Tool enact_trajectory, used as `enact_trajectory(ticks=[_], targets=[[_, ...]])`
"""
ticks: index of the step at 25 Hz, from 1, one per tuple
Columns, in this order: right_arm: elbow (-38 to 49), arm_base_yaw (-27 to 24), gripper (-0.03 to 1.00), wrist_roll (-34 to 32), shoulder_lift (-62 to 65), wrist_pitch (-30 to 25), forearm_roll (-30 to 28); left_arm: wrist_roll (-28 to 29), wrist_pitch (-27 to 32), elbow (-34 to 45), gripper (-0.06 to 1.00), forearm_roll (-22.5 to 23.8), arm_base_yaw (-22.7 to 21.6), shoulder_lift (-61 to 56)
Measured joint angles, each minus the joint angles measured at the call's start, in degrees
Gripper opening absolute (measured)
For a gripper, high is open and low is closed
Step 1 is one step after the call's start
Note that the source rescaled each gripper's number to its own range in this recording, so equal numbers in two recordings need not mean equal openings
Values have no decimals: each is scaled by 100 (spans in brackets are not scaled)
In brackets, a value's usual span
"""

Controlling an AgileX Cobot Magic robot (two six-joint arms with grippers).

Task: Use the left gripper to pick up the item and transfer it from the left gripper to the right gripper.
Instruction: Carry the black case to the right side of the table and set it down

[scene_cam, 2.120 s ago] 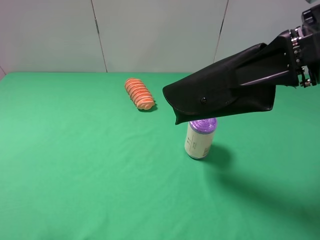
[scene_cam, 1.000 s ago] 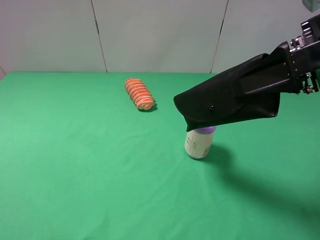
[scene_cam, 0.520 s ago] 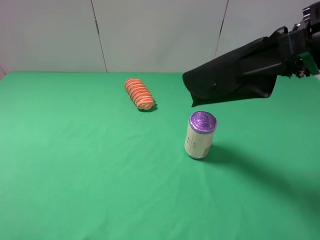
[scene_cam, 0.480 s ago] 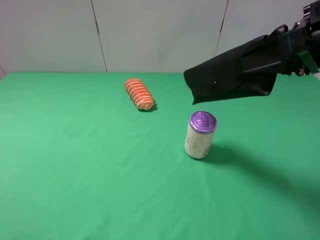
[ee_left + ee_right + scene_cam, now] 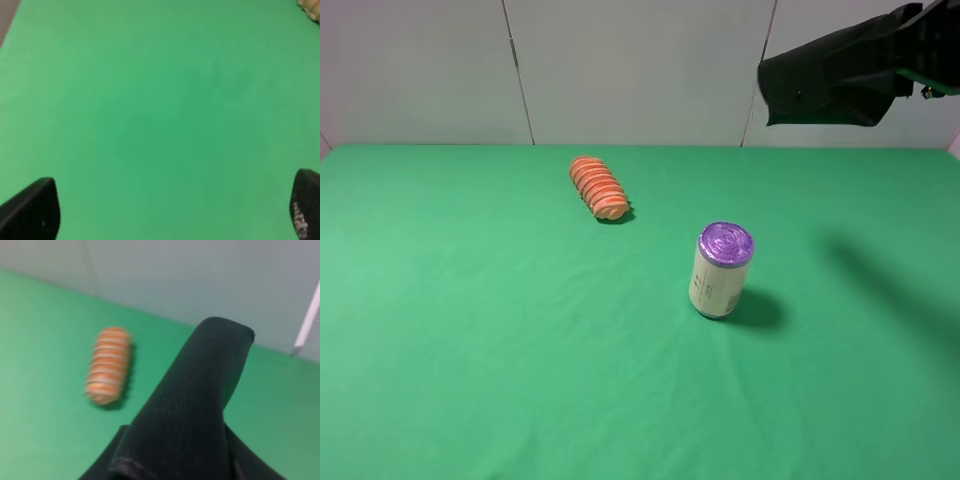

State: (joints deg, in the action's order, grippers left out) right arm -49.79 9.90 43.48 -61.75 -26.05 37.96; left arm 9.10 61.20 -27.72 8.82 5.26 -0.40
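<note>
I should set the black glasses case, still hanging high in the air, down with my right gripper on the green table [image 5: 846,242] beside the cream can, opposite the bread piece.
The item [image 5: 825,82], a flat black glasses case, hangs high in the air at the upper right of the exterior view, its flap end pointing left. My right gripper [image 5: 912,58] is shut on its right end, at the frame's edge. In the right wrist view the item [image 5: 190,410] fills the foreground, and the fingers show on both sides of it. My left gripper [image 5: 167,212] is out of the exterior view. Its wrist view shows both black fingertips [image 5: 31,212] wide apart over bare green cloth, with nothing between them.
A cream can with a purple top [image 5: 723,270] stands upright on the green table [image 5: 470,330], below and left of the item. An orange ridged bread-like piece [image 5: 599,187] lies farther back, also seen as a bread piece [image 5: 107,365] in the right wrist view.
The right gripper has lifted the item up and to the right, away from above the can, which now stands fully uncovered. The can and bread piece have not moved.
</note>
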Motion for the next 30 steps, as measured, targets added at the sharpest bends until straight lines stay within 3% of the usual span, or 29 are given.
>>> enact_trajectory(ticks=[6, 9, 18, 23, 30], targets=[[0, 0, 2, -127, -641, 243, -495, -5, 0, 0, 77, 98, 0, 0], [77, 0, 2, -139, -921, 656, -564, -5, 0, 0, 76, 114, 0, 0], [1589, 0, 2, -159, -1045, 2556, -500, -5, 0, 0, 76, 126, 0, 0], [2311, 0, 2, -550, -1045, 3679, -411, -5, 0, 0, 76, 137, 0, 0], [2424, 0, 2, -770, -1173, 3996, -616, -5, 0, 0, 76, 142, 0, 0]])
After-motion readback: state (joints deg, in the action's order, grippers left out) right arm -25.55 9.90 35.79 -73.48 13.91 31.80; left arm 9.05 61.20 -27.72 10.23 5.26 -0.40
